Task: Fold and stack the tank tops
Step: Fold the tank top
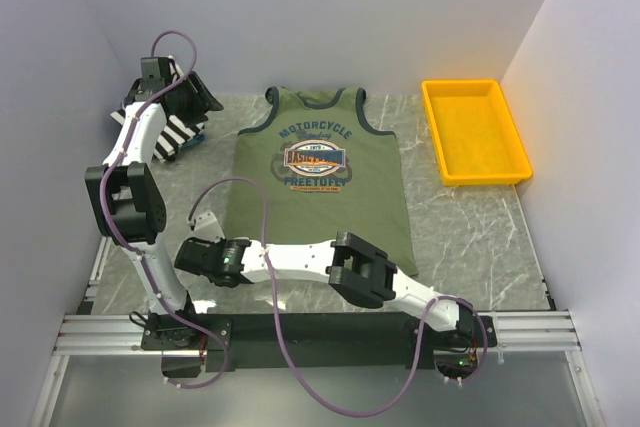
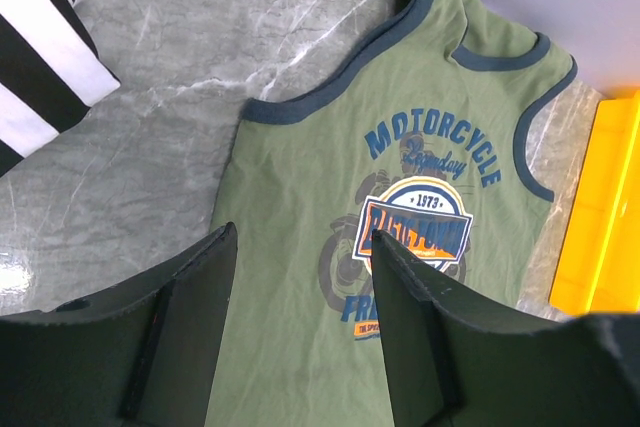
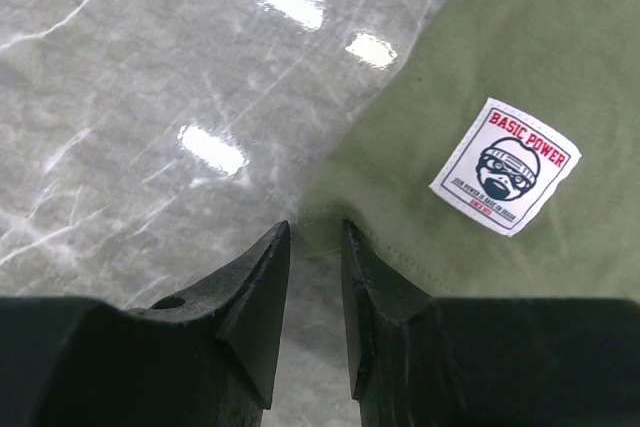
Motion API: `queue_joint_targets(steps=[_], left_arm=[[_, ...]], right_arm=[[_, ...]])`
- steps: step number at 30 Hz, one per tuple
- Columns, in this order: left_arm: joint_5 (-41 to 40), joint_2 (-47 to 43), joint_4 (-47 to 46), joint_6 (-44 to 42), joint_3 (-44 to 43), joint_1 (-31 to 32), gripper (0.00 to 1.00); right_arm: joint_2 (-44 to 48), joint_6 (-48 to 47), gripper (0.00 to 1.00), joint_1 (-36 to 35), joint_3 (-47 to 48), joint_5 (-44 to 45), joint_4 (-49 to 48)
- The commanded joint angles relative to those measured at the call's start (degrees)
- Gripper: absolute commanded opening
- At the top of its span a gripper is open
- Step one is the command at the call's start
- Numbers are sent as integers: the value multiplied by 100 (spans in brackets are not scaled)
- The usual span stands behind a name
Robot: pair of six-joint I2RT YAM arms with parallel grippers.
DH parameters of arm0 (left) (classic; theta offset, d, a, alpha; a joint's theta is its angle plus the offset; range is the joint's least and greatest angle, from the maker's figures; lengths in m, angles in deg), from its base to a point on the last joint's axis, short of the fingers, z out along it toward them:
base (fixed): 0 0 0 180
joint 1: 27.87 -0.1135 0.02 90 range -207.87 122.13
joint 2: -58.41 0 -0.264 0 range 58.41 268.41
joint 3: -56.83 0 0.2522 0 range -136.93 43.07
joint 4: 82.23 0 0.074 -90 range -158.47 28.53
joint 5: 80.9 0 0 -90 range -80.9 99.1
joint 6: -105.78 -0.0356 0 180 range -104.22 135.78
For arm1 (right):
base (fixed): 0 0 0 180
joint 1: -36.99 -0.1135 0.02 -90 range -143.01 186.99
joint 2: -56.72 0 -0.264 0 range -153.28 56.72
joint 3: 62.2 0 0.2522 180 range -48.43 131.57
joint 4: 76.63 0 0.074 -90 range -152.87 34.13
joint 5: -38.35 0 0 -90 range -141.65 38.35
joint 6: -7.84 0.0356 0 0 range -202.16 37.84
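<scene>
Next, my left gripper grabs the olive-green tank top's lower armhole corner [image 1: 240, 134] [image 2: 247, 117], on the side closest to the black-and-white striped tank top.
The olive-green tank top [image 1: 320, 182] lies flat, print up, in the middle of the table, neck towards the back wall. The black-and-white striped tank top [image 1: 178, 135] is bunched at the back left, partly hidden by my left arm. My left gripper [image 1: 203, 95] hangs open high above that corner, looking down on the olive top [image 2: 300, 177] with nothing between its fingers. My right gripper [image 3: 315, 225] is low on the table at the olive top's near-left hem corner [image 3: 335, 217]. Its jaws stand narrowly open, with the corner just at the tips.
A yellow plastic tray [image 1: 475, 132] stands at the back right, beside the olive top. White walls close in the table at the back and both sides. A white sewn label [image 3: 505, 167] sits on the hem near my right gripper.
</scene>
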Motion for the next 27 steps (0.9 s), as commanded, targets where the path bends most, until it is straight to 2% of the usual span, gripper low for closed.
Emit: queue_joint_targets(steps=[1, 18, 24, 27], left_arm=[[123, -54, -35, 24, -241, -39, 61], [176, -19, 35, -2, -294, -74, 62], [-193, -695, -79, 173, 22, -232, 63], [-421, -1387, -306, 445, 373, -434, 64]], right_arm=[[470, -130, 34, -91, -13, 279, -251], [514, -402, 34, -170, 22, 402, -524], [443, -367, 35, -162, 75, 314, -524], [452, -297, 35, -162, -30, 174, -603]])
